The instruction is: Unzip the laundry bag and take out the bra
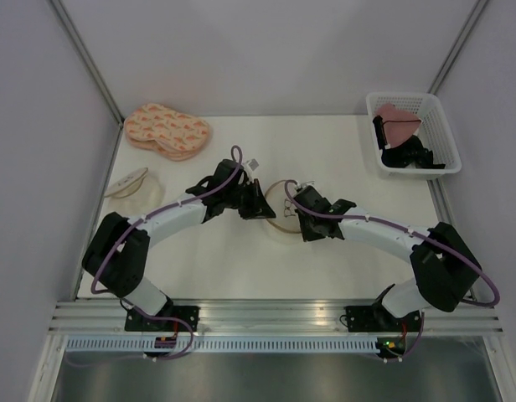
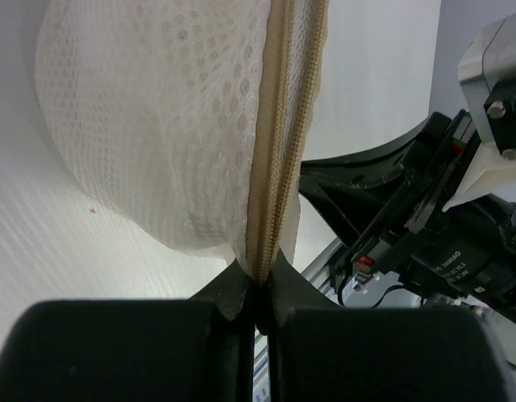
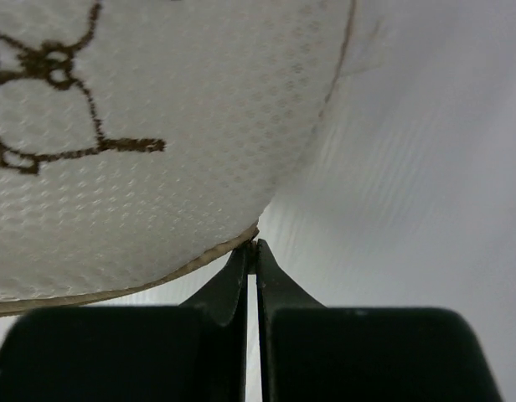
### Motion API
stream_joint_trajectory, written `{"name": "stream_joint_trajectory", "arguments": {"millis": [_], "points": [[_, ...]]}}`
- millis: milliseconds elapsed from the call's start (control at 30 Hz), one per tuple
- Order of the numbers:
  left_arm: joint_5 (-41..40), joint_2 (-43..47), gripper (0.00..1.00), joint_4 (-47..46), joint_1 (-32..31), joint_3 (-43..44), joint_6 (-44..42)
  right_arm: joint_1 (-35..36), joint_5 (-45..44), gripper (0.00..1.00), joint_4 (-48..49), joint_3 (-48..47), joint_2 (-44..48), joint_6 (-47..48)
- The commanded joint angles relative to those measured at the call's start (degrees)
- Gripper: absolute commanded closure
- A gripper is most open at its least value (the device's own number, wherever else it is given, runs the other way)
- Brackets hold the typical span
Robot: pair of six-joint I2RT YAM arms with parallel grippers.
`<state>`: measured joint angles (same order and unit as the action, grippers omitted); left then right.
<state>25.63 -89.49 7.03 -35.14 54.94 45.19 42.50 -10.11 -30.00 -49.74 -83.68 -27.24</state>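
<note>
Left gripper pinches both tan zip rim pieces of the laundry bag together, so it should open, back off and take the mesh (image 2: 209, 205) beside the zip rim.
The laundry bag (image 1: 281, 211), a round cream mesh pouch with a tan zip rim, lies mid-table between both grippers. My left gripper (image 1: 262, 203) is at its left edge. In the left wrist view the left gripper (image 2: 260, 285) is shut on the tan zip rim (image 2: 279, 151), and the bag's mesh (image 2: 157, 126) bulges above it. My right gripper (image 1: 298, 219) is at the bag's right side. In the right wrist view its tips (image 3: 255, 249) are shut on a small bit at the bag's (image 3: 174, 167) tan edge, below the dark mark (image 3: 49, 109). The bra is at the back left.
The peach patterned padded bra (image 1: 166, 130) lies at the back left, with a plain translucent round pouch (image 1: 131, 182) nearer the left edge. A white basket (image 1: 442, 134) at the back right holds a pink garment (image 1: 396, 117) and dark items. The right arm (image 2: 442, 243) is close beside the left gripper.
</note>
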Motion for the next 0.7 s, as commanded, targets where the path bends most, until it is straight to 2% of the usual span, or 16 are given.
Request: {"name": "stream_joint_trajectory", "arguments": {"millis": [0, 233, 333, 367, 400, 433, 467, 533, 667], "points": [[5.0, -1.6, 0.98, 2.7, 1.7, 4.3, -8.7, -1.5, -11.7, 0.99, -0.9, -2.9, -1.4, -0.5], [10.6, -8.1, 0.98, 8.3, 7.0, 11.8, -16.9, -3.2, -13.0, 1.0, 2.6, -1.3, 2.1, 0.5], [13.4, -12.4, 0.98, 10.1, 8.1, 17.3, -20.0, -3.2, -7.8, 1.0, 3.7, -0.6, 3.8, 2.6], [14.6, -13.3, 0.92, 10.2, 8.2, 20.0, -20.8, -3.2, -6.0, 1.0, 4.2, -0.5, 4.2, 3.0], [14.5, -14.2, 0.81, 10.3, 8.4, 21.3, -21.2, -3.2, -2.1, 1.0, 4.8, 0.1, 5.2, 3.3], [14.4, -14.8, 0.65, 10.0, 8.8, 22.4, -20.8, -3.2, -0.1, 1.0, 5.2, 0.4, 5.6, 3.5], [13.5, -15.4, 0.34, 9.8, 8.9, 24.1, -20.2, -3.2, 2.1, 1.0, 5.7, 0.8, 6.1, 3.7], [11.4, -14.1, 0.2, 9.1, 8.9, 24.8, -17.7, -3.2, 7.4, 1.0, 6.9, 1.7, 6.9, 4.1], [4.7, -9.2, 0.12, 7.9, 7.4, 20.3, -11.6, -3.1, 15.0, 1.0, 9.0, 2.7, 7.0, 4.7]]}}
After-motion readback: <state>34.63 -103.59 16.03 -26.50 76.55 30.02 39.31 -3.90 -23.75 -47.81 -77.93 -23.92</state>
